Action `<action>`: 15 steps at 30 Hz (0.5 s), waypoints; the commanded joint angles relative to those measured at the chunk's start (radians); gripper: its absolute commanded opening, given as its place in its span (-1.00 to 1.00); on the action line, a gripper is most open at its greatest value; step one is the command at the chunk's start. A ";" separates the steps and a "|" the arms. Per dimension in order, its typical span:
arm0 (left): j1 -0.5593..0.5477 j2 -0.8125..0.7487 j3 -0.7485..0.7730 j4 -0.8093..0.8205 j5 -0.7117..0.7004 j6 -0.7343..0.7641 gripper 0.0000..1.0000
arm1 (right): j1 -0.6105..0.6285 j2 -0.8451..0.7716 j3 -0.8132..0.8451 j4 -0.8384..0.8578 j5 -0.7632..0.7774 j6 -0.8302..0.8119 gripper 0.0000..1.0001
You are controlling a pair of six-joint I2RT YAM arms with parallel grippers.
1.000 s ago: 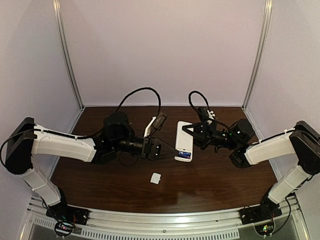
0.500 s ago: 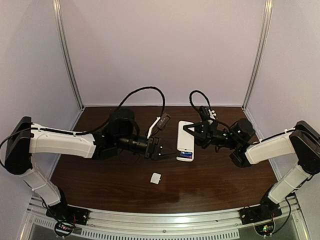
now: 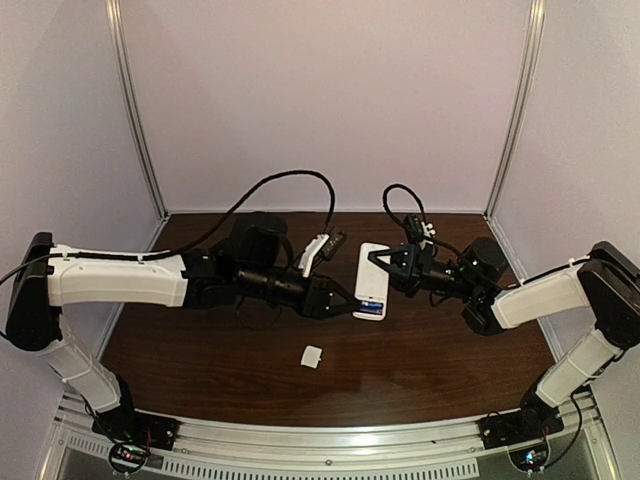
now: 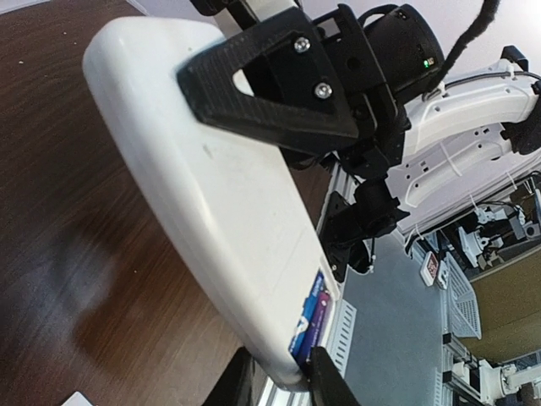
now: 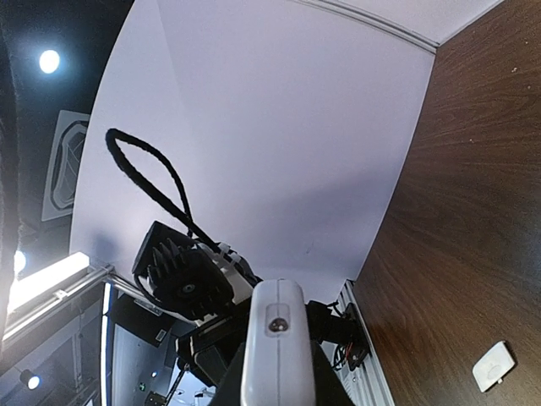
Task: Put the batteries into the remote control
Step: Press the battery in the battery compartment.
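I have just the remote's corner pinched in my left gripper, with one finger against the batteries, so it should open and take the remote's near half (image 3: 372,290) across both long sides.
The white remote control (image 3: 368,278) lies back up, lifted off the table; it also shows in the left wrist view (image 4: 211,186) and the right wrist view (image 5: 272,338). Blue batteries (image 3: 370,311) sit in the open compartment at its near end, also seen in the left wrist view (image 4: 311,317). My right gripper (image 3: 386,264) is shut on the remote's far half; its black finger (image 4: 270,85) lies across the back. My left gripper (image 3: 343,298) pinches the battery end between its fingertips (image 4: 325,381), one tip against the batteries.
The small white square cover piece (image 3: 312,355) lies on the brown table in front of the remote, also visible in the right wrist view (image 5: 494,365). Cables loop above both wrists. White walls close the back and sides.
My left arm has reached right and its gripper has come onto the remote's battery end. The right gripper and the remote have stayed almost still.
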 commanded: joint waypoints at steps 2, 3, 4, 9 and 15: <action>0.006 0.059 0.006 -0.182 -0.250 0.086 -0.57 | 0.026 -0.040 0.020 0.267 0.023 0.106 -1.00; 0.005 0.061 0.010 -0.189 -0.255 0.090 -0.49 | 0.026 -0.039 0.020 0.263 0.022 0.103 -1.00; 0.004 0.056 -0.001 -0.165 -0.233 0.090 -0.39 | 0.025 -0.041 0.019 0.251 0.021 0.095 -1.00; 0.004 0.051 -0.011 -0.055 -0.112 0.060 -0.02 | 0.026 -0.048 0.011 0.196 0.022 0.057 -1.00; -0.003 0.081 0.006 0.033 -0.058 0.020 0.17 | 0.031 -0.064 0.015 0.123 0.033 0.003 -1.00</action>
